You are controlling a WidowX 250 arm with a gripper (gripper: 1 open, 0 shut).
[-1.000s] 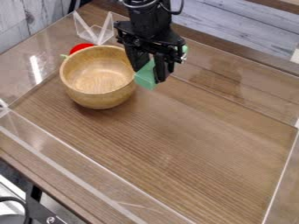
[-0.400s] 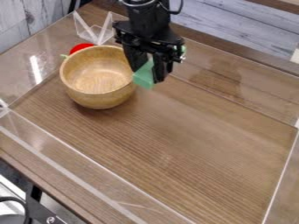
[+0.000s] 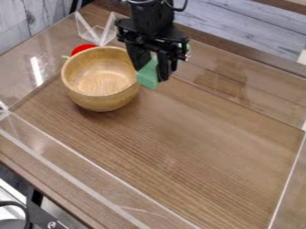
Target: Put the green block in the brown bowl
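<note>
The robot's gripper should release the green block, now lifted beside the bowl, in the middle of the brown bowl's bottom (image 3: 106,80).
The brown bowl (image 3: 100,79) is a round light wooden bowl sitting left of centre on the wooden table. My black gripper (image 3: 153,70) hangs just right of the bowl's rim, shut on the green block (image 3: 149,77), a mint-green bar that sticks out below the fingers. The block is lifted off the table and sits beside the bowl's right edge, not over its hollow. The upper part of the block is hidden by the fingers.
A small red object (image 3: 82,50) lies behind the bowl at its far left rim. A clear plastic wall (image 3: 48,152) runs around the table, with a white plank wall (image 3: 239,22) behind.
The gripper with the green block has shifted very slightly up and toward the bowl. The bowl and red object have not moved.
</note>
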